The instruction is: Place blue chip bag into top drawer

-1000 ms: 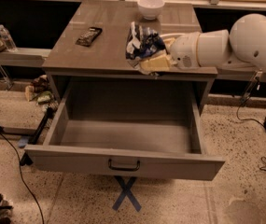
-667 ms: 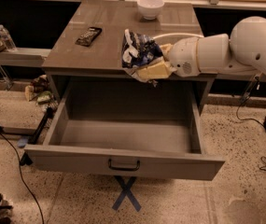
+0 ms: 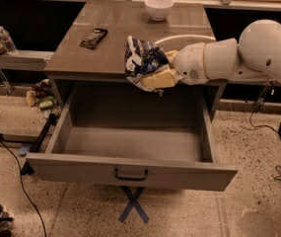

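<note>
I will let go of the blue chip bag on the middle of the grey drawer's bottom [image 3: 126, 124], straight behind the dark handle.
The blue chip bag [image 3: 142, 59], dark blue with white and silvery patches, is held in my gripper [image 3: 158, 73], which is shut on it. The bag hangs in the air over the front edge of the table top, above the back of the open top drawer [image 3: 130, 171]. The drawer is grey, pulled far out, with a small dark handle at the centre of its front panel. Its inside shows nothing in it. My white arm reaches in from the right.
A white bowl [image 3: 158, 7] stands at the back of the table top [image 3: 81, 53]. A flat dark snack packet [image 3: 93, 37] lies at its left. A bottle [image 3: 6, 39] stands on a shelf at far left. Cables and a blue floor cross [image 3: 133, 205] lie below.
My gripper has carried the bag left and toward the front, from over the table top to above the open drawer's back edge.
</note>
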You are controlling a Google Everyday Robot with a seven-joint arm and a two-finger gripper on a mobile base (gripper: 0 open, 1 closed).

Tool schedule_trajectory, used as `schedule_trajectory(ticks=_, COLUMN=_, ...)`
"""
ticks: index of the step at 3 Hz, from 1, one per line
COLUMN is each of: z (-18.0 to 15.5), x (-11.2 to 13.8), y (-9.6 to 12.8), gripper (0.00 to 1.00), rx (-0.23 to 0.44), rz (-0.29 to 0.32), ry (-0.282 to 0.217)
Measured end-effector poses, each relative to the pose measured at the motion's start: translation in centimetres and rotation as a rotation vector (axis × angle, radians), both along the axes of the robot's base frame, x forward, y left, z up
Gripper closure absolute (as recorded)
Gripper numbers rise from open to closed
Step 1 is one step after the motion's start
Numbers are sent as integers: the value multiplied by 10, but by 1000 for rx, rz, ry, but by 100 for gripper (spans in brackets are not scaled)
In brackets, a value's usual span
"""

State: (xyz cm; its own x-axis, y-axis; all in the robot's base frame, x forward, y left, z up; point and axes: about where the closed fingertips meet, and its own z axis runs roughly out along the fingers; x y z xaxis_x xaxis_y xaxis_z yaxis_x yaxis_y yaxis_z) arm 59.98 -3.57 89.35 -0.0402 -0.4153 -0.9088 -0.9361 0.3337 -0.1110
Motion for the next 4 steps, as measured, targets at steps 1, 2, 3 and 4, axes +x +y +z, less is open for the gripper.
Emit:
schedule_trajectory(ticks=1, z=-15, x=-30, y=21, gripper=100, rx=13, rz=-31, ry=52)
schedule_trajectory(ticks=2, z=-56, x=-59, y=44, gripper=100, rx=-24, rz=-51, ry=88)
schedule_trajectory(ticks=3, z=-91, x=-64, y=50, gripper=100, rx=-82, rz=-51, ry=71)
schedule_trajectory(ticks=4, z=-129, x=-59, y=50, gripper=83, rx=-151, rz=-61, ry=46)
